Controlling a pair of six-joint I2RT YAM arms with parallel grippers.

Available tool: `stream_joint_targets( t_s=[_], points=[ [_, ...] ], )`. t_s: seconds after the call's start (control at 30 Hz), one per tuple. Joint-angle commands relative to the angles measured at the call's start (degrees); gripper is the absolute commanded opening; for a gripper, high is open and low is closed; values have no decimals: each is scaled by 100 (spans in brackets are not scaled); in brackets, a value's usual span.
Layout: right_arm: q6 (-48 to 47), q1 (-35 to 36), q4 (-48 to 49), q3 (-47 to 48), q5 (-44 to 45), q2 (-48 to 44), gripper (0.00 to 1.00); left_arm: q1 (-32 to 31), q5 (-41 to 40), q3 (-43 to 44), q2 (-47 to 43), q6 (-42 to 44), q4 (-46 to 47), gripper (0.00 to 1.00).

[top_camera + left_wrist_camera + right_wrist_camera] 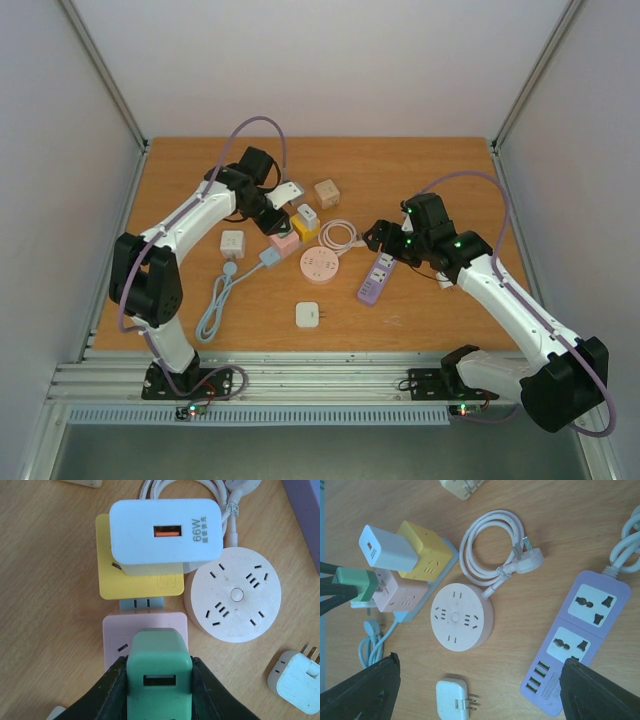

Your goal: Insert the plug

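Next, my left gripper releases the green charger plug once it is in the top side of the pink cube socket (282, 230) (144, 657), leaving it there. The plug is now held against the socket face.
My left gripper (159, 669) is shut on a green charger plug (159, 672), holding it against the socket face of a pink cube socket (116, 630). In the right wrist view the green plug (354, 582) meets the pink cube (402, 596) with a sliver of prong showing between them. The pink cube also shows in the top view (284, 241), under my left gripper (272, 222). My right gripper (480, 660) is open and empty, hovering above the table between a round pink socket (461, 616) and a purple power strip (575, 650).
A white 66W charger (165, 530) sits in a yellow cube socket (120, 577) beside the pink one, on a blue strip (271, 257). A loose white plug (308, 314), a coiled white cable (338, 236), a beige cube (326, 192) and a white cube (232, 243) lie around.
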Motion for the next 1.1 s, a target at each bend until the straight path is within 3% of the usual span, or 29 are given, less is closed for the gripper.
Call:
stream_joint_targets(
  t_s=[0.0, 0.2, 0.7, 1.07],
  points=[
    [1, -45, 55, -1, 6, 21, 87, 11, -465, -196, 145, -31, 160, 0],
    [0, -47, 54, 14, 15, 21, 87, 11, -777, -202, 56, 18, -26, 0],
    [-4, -47, 39, -4, 12, 79, 87, 5, -306, 61, 154, -28, -625, 0],
    [8, -48, 67, -54, 29, 149, 87, 2, -412, -105, 280, -79, -373, 0]
  ],
)
